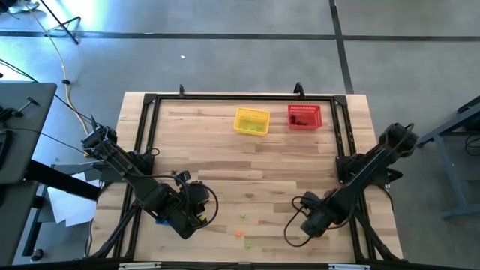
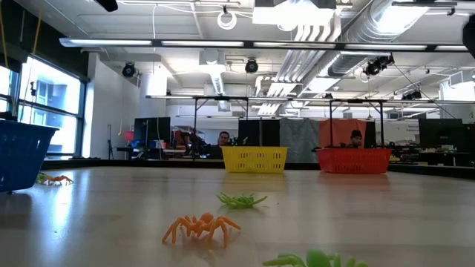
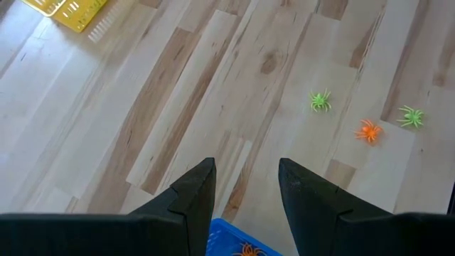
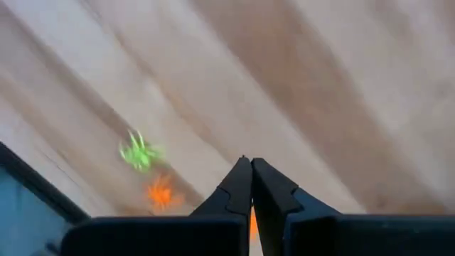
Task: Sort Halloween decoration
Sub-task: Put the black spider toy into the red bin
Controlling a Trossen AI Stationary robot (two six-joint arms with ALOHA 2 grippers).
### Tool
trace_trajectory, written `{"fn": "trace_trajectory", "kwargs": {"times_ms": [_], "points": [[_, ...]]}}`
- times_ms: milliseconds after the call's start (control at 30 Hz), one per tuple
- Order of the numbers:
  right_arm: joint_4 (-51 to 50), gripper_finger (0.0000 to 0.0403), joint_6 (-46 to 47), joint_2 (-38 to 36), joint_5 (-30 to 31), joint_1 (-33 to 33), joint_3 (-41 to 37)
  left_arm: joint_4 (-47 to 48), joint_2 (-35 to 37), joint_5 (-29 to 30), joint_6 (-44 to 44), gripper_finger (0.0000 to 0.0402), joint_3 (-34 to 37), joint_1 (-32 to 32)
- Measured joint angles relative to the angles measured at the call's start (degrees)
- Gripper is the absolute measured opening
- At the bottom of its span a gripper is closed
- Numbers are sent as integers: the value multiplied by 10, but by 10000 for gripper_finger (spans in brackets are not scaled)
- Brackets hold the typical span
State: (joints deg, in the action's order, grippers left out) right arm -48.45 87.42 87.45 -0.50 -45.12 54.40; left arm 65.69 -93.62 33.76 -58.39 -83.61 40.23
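Observation:
My right gripper will drop the spider among the black spiders in the red basket (image 1: 299,122) by the table's far edge.
Three decorations lie on the table near its front edge: a green spider (image 1: 242,217), an orange spider (image 1: 238,233) and another green spider (image 1: 248,243). The low view shows them too: green spider (image 2: 241,199), orange spider (image 2: 200,226), green spider (image 2: 315,259). My right gripper (image 4: 250,171) is shut and points down, to their right (image 1: 306,229). My left gripper (image 3: 245,185) hangs open over the blue basket (image 3: 226,242), which holds an orange spider (image 3: 248,249). Another orange spider (image 2: 56,179) lies beside that basket (image 2: 22,152). My right gripper comes from above with its fingers pointing down. An orange sliver (image 4: 253,223) shows in the slit between the shut fingers (image 4: 234,186). The picture is blurred and the fingers hide the rest, so which part of the trinket is pinched cannot be told.
A yellow basket (image 1: 251,121) and a red basket (image 1: 304,116) stand side by side at the table's far edge. A black frame (image 1: 147,120) runs round the table top. Bare wood lies between the baskets and the spiders. People sit in the room behind (image 2: 224,139).

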Motion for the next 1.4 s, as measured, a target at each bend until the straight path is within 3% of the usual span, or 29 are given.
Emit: {"fn": "trace_trajectory", "kwargs": {"times_ms": [167,333,567,833,1100,1400], "points": [[-93,0,-32,-47,99,51,1,0,0,3,1,142,0,0],[-162,0,-173,-75,156,182,1,0,0,14,1,142,0,-1],[-122,0,-426,-83,218,430,1,0,0,17,1,142,0,-1],[-17,0,-589,-83,222,635,1,0,0,17,1,142,0,-1],[17,0,-644,-77,197,757,2,0,0,17,1,142,0,-1],[19,26,-693,-68,179,790,2,0,0,16,0,142,0,-1]]}}
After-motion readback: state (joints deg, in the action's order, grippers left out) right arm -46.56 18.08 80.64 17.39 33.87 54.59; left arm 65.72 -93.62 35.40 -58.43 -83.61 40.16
